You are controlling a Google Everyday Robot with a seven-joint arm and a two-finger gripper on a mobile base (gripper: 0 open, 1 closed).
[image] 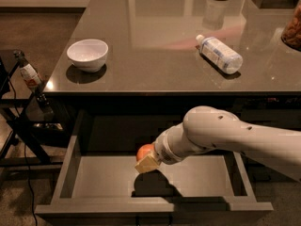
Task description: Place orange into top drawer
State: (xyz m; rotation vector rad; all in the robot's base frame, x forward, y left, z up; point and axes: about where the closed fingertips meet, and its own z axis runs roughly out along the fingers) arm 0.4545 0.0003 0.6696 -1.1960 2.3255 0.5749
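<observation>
The robot's gripper will release the orange, which is just above the drawer floor now, on the grey bottom around the middle of the open top drawer (144, 173).
The top drawer (94, 178) is pulled open below the counter edge; it is a wide, shallow grey tray with low walls. My gripper (147, 161) reaches in from the right on a white arm and hangs over the middle of the drawer. It is shut on the orange (145, 151), which shows as a small orange round shape at the gripper's tip, just above the drawer floor. A dark shadow lies on the floor beneath it.
On the grey counter (155, 60) stand a white bowl (88, 54) at the left and a clear plastic bottle (219, 54) lying on its side at the right. A black stand with a small bottle (28, 73) is at the far left.
</observation>
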